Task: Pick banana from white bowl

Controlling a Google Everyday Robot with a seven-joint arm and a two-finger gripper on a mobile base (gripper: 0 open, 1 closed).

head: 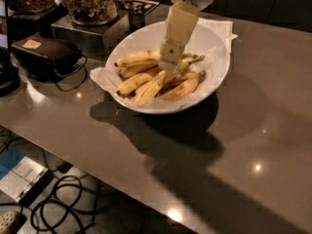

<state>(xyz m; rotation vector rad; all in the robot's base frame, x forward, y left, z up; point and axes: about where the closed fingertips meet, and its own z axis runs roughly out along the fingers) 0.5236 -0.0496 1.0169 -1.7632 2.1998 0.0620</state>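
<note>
My gripper needs to reach for the pile in the white bowl and close on the middle of the thick, arched banana (155, 56) that lies at its back.
The white bowl (214, 57) stands on the counter, lined with crinkled white paper and holding several bananas. The banana (138, 57), thick, arched and yellow, lies at the back left of the pile. Slimmer yellow bananas (141, 84) lie in front of it, and an orange-tinted banana (183, 89) lies at the front right. My gripper (168, 68) reaches down from above into the middle of the bowl, its cream-coloured tip at the bananas just right of the arched banana's end. The bananas under the tip are partly hidden.
A grey counter (234, 145) carries the bowl. At the back left stand glass jars of snacks (90, 1) on a metal box (85, 33) and a dark pouch (44, 52). Cables (63, 208) lie on the floor below the counter's front edge.
</note>
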